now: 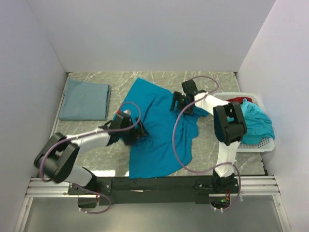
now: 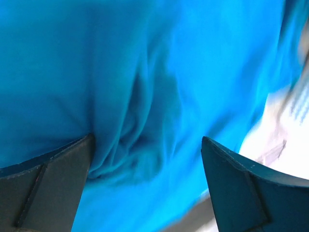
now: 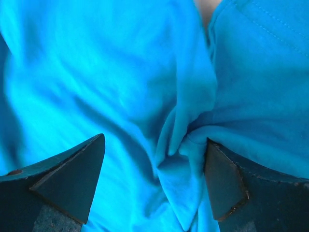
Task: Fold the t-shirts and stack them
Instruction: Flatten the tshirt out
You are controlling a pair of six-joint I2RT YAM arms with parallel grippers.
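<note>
My left gripper will next move over to the bright teal-blue t-shirt's corner (image 1: 115, 116) that is nearest the folded grey-blue t-shirt, and close there.
A bright teal-blue t-shirt (image 1: 157, 130) lies spread and rumpled on the middle of the marble table. My left gripper (image 1: 136, 131) is open, pressed down on its left edge; the cloth (image 2: 145, 96) bunches between the fingers (image 2: 53, 183). My right gripper (image 1: 181, 102) is open over the shirt's upper right part, with a fold of cloth (image 3: 183, 145) between its fingers (image 3: 227, 183). A folded grey-blue t-shirt (image 1: 85, 99) lies at the far left. More teal shirts (image 1: 258, 123) and a red one (image 1: 235, 100) are in the basket.
A white perforated basket (image 1: 263, 145) stands at the right edge against the wall. White walls close in the table on three sides. The black rail (image 1: 154, 184) with the arm bases runs along the near edge.
</note>
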